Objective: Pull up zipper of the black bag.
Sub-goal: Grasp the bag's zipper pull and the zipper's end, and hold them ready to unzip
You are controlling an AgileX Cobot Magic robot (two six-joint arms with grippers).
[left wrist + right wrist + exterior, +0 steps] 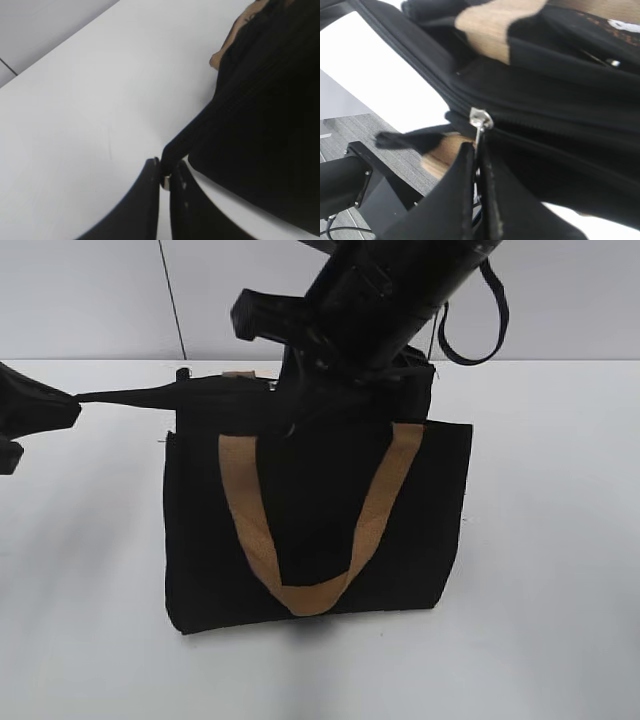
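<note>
My right gripper should release the silver zipper pull above the end of the tan strap that is farther from the black fabric tab [384, 415]. The pull is now on the bag's top zip line.
The black bag [320, 530] stands upright on the white table, a tan strap [310, 595] hanging in a loop down its front. My left gripper [70, 405] is shut on a black fabric tab [125, 396] at the bag's top left corner and holds it stretched out to the left; the left wrist view shows the tab [182, 142] pinched between the left gripper's fingers [165, 172]. My right gripper [479, 150] is shut on the silver zipper pull [481, 120] on the bag's top zip line. In the exterior view the right arm [380, 300] hides the zipper.
White table [560, 570] around the bag, a pale wall behind. A black strap loop [480, 335] hangs from the right arm. In the right wrist view grey floor and a black stand [350, 175] show beyond the table edge.
</note>
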